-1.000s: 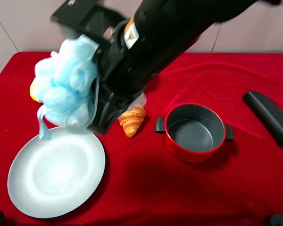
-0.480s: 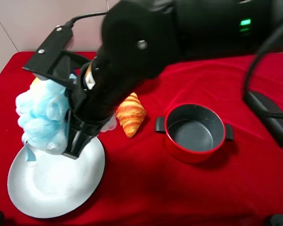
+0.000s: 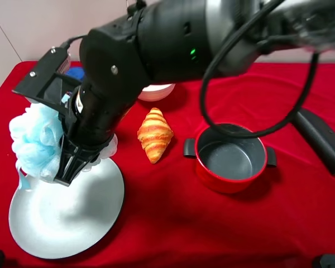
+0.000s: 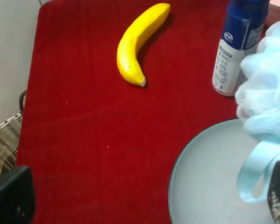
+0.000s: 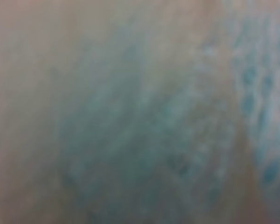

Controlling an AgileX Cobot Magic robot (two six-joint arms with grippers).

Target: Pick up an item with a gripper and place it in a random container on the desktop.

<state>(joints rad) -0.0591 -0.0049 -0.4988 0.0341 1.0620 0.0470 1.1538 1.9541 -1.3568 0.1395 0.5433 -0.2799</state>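
Next, I release the light-blue mesh pouf with my right gripper on the far half of the pale grey-blue plate [image 3: 74,190].
The light-blue mesh pouf [image 3: 33,142] hangs in my right gripper [image 3: 44,134], whose black jaws are shut on it from either side. It is just over the far left rim of the pale grey-blue plate [image 3: 67,218], and its ribbon loop dangles to the rim. The left wrist view shows the pouf [image 4: 266,84] and its ribbon above the plate [image 4: 205,186]. The right wrist view is a blur of blue mesh [image 5: 177,116]. My left gripper [image 4: 144,196] is open and empty, off the plate's left side.
A golden croissant [image 3: 154,135] lies right of the plate, and a red pot [image 3: 230,156] further right. A black curved bar [image 3: 318,137] lies at the right edge. A pale bowl [image 3: 156,91] is half hidden behind the arm. A banana [image 4: 137,42] and a blue bottle [image 4: 235,46] stand beyond the plate.
My right arm has swung left and down with the pouf, from high above the plate's far edge to just over its left rim. The croissant is now uncovered.
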